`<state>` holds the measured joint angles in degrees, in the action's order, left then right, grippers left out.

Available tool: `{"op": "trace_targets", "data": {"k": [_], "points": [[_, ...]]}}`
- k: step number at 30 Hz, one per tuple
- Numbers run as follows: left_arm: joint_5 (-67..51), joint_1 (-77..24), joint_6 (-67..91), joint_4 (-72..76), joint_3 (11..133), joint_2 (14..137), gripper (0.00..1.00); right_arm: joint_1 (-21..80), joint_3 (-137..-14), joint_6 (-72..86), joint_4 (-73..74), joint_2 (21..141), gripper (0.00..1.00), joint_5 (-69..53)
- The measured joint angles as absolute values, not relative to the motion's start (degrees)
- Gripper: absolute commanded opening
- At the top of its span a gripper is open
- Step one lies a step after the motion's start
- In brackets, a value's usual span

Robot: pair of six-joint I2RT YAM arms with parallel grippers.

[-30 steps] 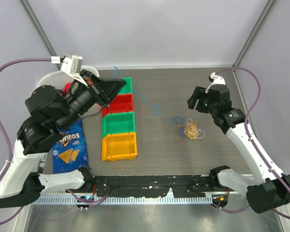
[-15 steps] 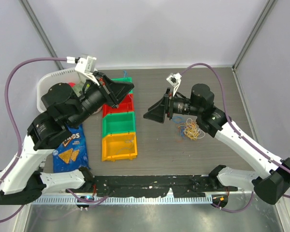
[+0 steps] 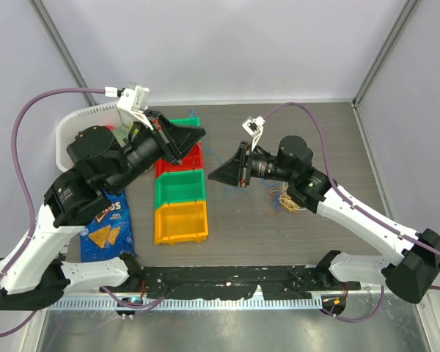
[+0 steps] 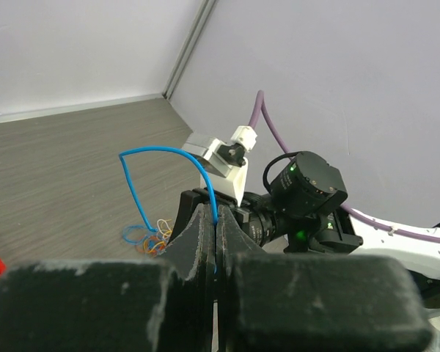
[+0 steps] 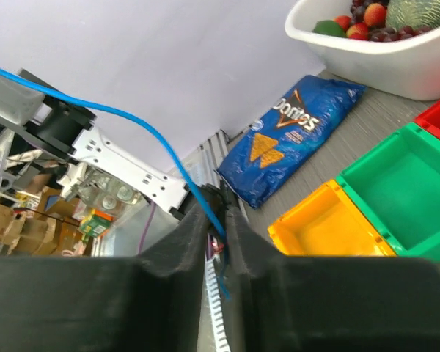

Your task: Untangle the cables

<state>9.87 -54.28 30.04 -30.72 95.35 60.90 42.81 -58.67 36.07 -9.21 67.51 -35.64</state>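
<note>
Next, I open my left gripper and take the cable (image 4: 148, 220) beside my right gripper, because the blue cable hangs slack in an arc from my left gripper to my right gripper.
A tangle of thin orange, yellow, white and blue cables (image 3: 290, 198) lies on the table right of centre; it also shows in the left wrist view as a small heap (image 4: 150, 238). One blue cable (image 4: 154, 151), separate from that heap, hangs in an arc from my left gripper (image 4: 216, 213), which is shut on it. Held high over the bins, the left gripper (image 3: 199, 133) points right. Facing it from just below, my right gripper (image 3: 211, 176) points left. In the right wrist view the blue cable (image 5: 132, 117) runs between the right gripper's (image 5: 216, 213) jaws, which are drawn close on it.
A column of bins stands left of centre: green (image 3: 187, 121), red (image 3: 182, 158), green (image 3: 180, 188) and yellow (image 3: 180, 222). A blue Doritos bag (image 3: 106, 220) lies to their left. A white bowl of fruit (image 3: 73, 121) sits at the back left.
My right arm swung left from the table's right side, over the tangle, to meet the left gripper, and its jaws narrowed round the blue cable. The left gripper shifted slightly right, still shut.
</note>
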Motion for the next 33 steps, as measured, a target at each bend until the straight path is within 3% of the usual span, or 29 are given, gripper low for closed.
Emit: {"op": "trace_targets", "data": {"k": [2,9,16,22,29,30,33], "points": [[9.93,-54.30,30.02,-30.72,95.35,60.88,0.00,42.83,-57.52,36.47,-9.87,67.51,0.01,-35.14],[14.09,-54.33,29.76,-31.68,94.78,60.93,0.00,43.27,-55.02,37.95,-12.34,66.28,0.01,-35.94],[22.72,-53.78,31.00,-35.92,91.15,64.31,0.00,43.57,-55.53,34.85,-10.55,57.80,0.01,-35.51],[14.94,-52.40,39.07,-31.40,72.79,65.69,0.00,43.68,-57.10,29.52,-7.31,51.18,0.01,-30.41],[4.86,-52.36,45.43,-25.02,69.97,69.63,0.00,43.72,-57.06,26.83,-4.56,49.71,0.01,-27.20],[3.88,-52.36,46.00,-24.03,69.73,69.65,0.01,43.72,-56.93,26.61,-4.45,48.95,0.01,-26.41],[0.86,-52.36,46.33,-20.80,68.75,69.10,0.29,43.72,-56.69,25.96,-4.16,46.89,0.01,-24.75]]}}
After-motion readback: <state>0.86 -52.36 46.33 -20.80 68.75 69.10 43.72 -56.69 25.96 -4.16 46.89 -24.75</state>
